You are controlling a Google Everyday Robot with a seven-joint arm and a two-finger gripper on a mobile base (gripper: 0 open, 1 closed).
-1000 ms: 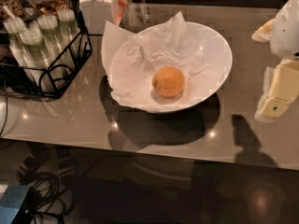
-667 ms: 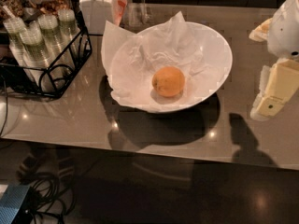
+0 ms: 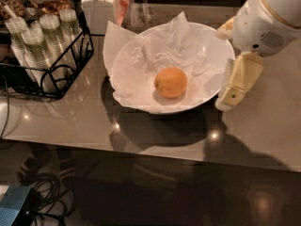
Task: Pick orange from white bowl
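Note:
My gripper reaches over the rim of the white bowl next and closes on the side of the orange (image 3: 181,83) that faces my gripper.
The orange (image 3: 170,82) lies in the middle of the white bowl (image 3: 136,55), on crinkled white paper (image 3: 164,46). The bowl stands on the grey countertop (image 3: 263,126). My gripper (image 3: 225,67) comes in from the upper right and is at the bowl's right rim, to the right of the orange and apart from it. It is open and empty. One cream finger (image 3: 239,81) hangs down just outside the rim; the other finger (image 3: 225,29) shows only as a short tip at the rim's far right.
A black wire rack (image 3: 47,74) with several lidded cups stands at the left. A white lidded jar (image 3: 99,6) and a clear glass (image 3: 141,8) stand behind the bowl. The counter's front edge runs along the bottom, with cables (image 3: 47,197) on the floor below.
My gripper has moved left, from clear of the bowl to its right rim. The orange and the bowl have not moved.

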